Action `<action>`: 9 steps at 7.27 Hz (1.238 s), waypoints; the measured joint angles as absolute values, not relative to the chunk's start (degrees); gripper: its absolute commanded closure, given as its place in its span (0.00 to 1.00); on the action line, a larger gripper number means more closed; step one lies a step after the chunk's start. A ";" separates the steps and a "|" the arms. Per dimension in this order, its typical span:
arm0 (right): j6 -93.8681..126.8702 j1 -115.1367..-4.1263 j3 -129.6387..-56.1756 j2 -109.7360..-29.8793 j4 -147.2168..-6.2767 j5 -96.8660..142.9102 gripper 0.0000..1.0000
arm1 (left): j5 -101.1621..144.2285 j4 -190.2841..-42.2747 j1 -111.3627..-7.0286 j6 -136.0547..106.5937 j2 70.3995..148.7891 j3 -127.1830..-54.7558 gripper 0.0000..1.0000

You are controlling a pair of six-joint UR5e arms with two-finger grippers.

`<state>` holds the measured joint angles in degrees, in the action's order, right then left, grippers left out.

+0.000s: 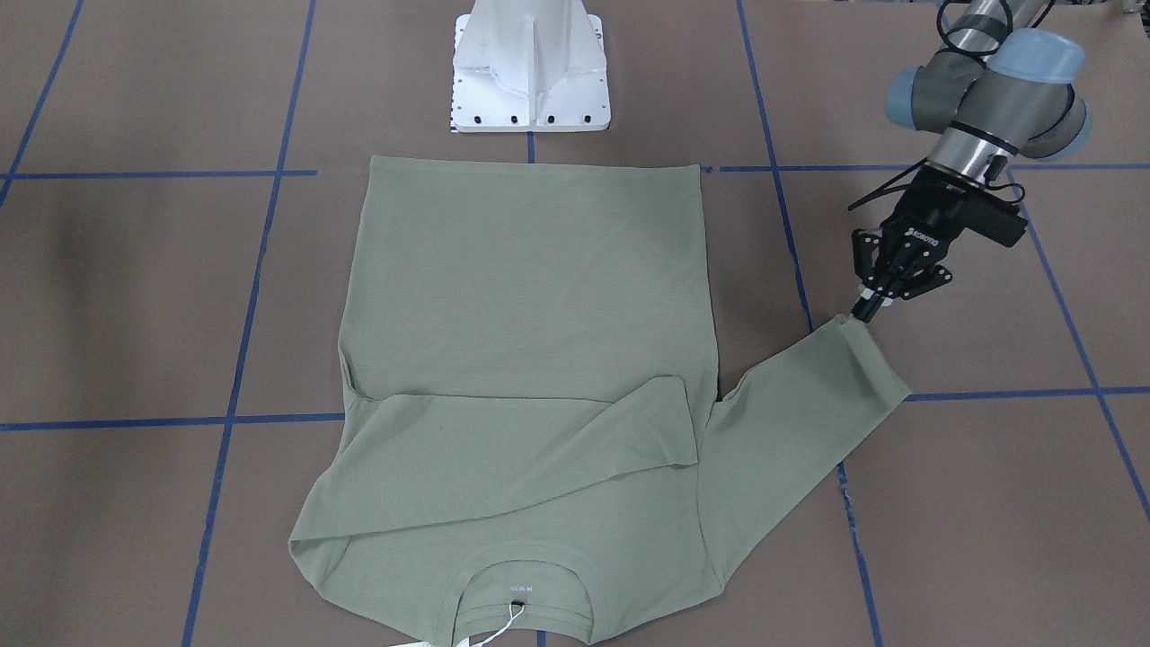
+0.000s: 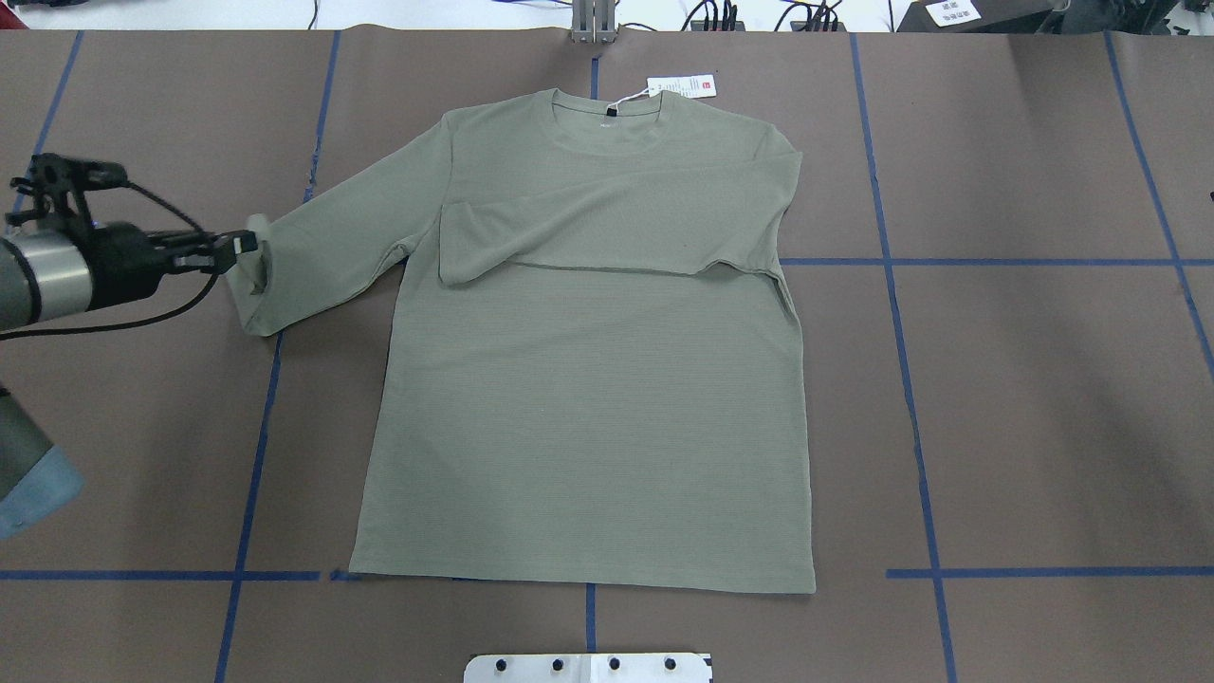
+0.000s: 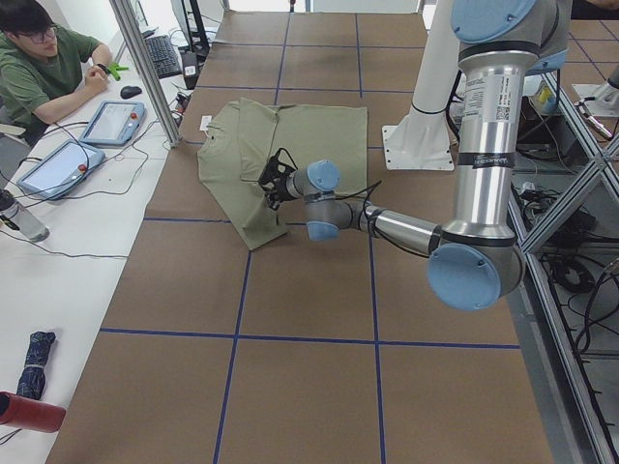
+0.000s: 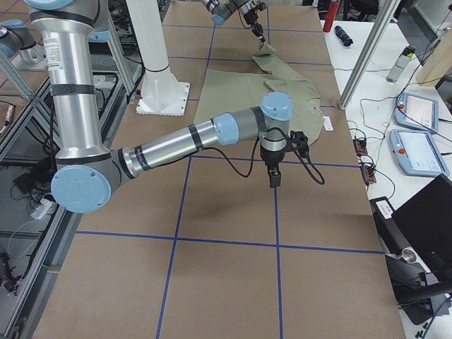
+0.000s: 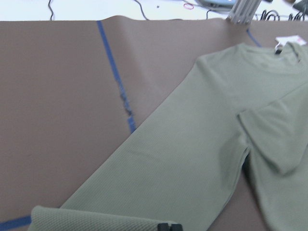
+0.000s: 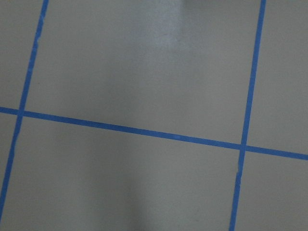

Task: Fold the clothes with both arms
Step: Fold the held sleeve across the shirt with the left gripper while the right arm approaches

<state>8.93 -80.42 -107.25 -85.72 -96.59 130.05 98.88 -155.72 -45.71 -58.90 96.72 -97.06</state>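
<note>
The robot's left gripper should release the cuff of the outstretched sleeve on the shirt body point(image 1: 444, 374) beside the shoulder end of the folded sleeve.
The sage-green shirt point(image 2: 588, 379) lies flat on the brown table, collar away from the robot, with a white hang tag point(image 2: 681, 87) at the neck. One sleeve point(image 2: 607, 223) is folded across the chest. The other sleeve point(image 2: 332, 251) stretches out to the side. My left gripper point(image 2: 245, 243) is shut on that sleeve's cuff point(image 1: 853, 325) and holds the corner slightly raised; it also shows in the front view point(image 1: 865, 310) and in the left wrist view point(image 5: 168, 226). My right gripper point(image 4: 273, 176) hangs above bare table beside the shirt, and I cannot tell whether it is open or shut.
The white pedestal base point(image 1: 530, 67) stands at the shirt's hem side. Blue tape lines point(image 2: 906, 360) grid the table. An operator point(image 3: 44, 58) sits at a side desk with tablets point(image 3: 114, 121). Control pendants point(image 4: 417, 152) lie on the bench past the collar.
</note>
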 measured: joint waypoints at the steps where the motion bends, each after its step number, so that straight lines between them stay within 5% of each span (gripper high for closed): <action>1: 8.62 -80.42 -107.12 -86.49 -96.59 129.14 0.00 | 98.79 -149.45 -45.64 -61.77 103.35 -96.92 1.00; 3: 8.63 -80.42 -106.97 -86.95 -96.59 128.57 0.00 | 96.88 -134.35 -44.90 -68.79 118.14 -94.44 1.00; 6: 8.83 -80.42 -107.14 -86.98 -96.59 128.50 0.00 | 89.08 -124.56 -40.11 -79.88 139.92 -78.91 1.00; 9: 9.07 -80.42 -107.39 -87.07 -96.59 128.47 0.00 | 84.66 -129.72 -31.41 -80.29 147.08 -69.79 1.00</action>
<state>9.07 -80.42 -107.39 -87.07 -96.59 128.47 84.66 -129.72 -31.41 -80.29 147.08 -69.79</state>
